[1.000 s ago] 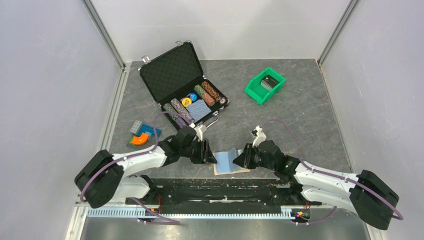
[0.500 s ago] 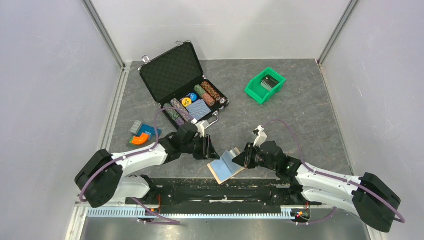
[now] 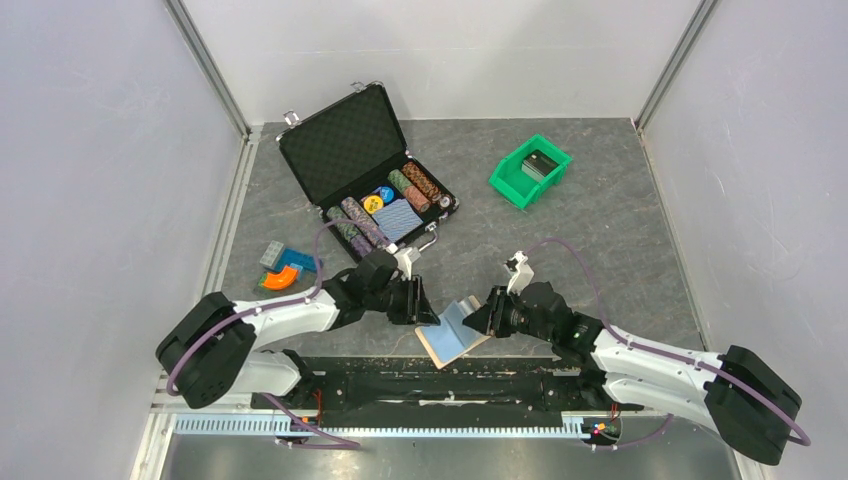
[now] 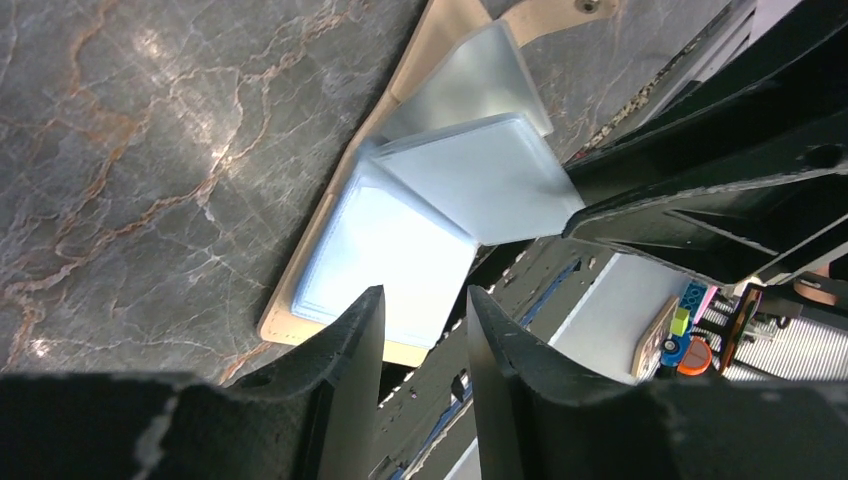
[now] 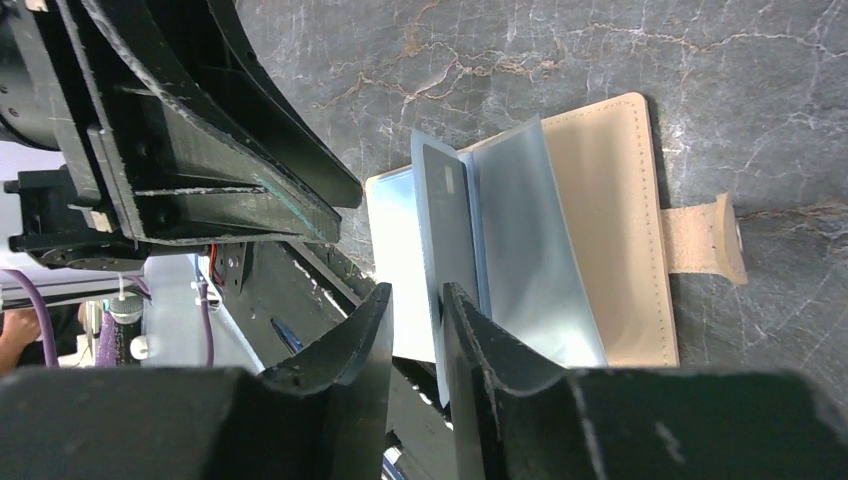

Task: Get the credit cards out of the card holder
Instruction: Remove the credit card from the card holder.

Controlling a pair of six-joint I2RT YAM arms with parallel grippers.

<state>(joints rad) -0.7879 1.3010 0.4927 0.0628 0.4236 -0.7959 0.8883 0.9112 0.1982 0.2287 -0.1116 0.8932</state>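
I should grip the standing leaf (image 5: 447, 215) with my right gripper and pull the card holder clear, since it slants with a corner over the near edge of the table.
The card holder (image 3: 452, 337) is a tan wallet lying open at the table's near edge, one corner over the edge. It also shows in the left wrist view (image 4: 430, 40) and the right wrist view (image 5: 610, 230), with light blue-grey inner leaves. One leaf stands up. My right gripper (image 3: 482, 316) (image 5: 415, 292) is slightly open, with that leaf's lower edge in the gap against one finger. My left gripper (image 3: 425, 304) (image 4: 425, 298) is slightly open and empty just above the wallet's flat left leaf (image 4: 385, 240).
A black foam-lined chip case (image 3: 345, 140) stands open at the back left. A green bin (image 3: 510, 178) sits at the back right. Coloured plastic pieces (image 3: 283, 270) lie to the left. The black frame rail (image 3: 420, 375) runs just below the wallet.
The wallet has swung round and slid toward the near edge since a second ago, its corner now overhanging. My left gripper moved slightly right; the right one hardly moved. Little has changed in the last half second.
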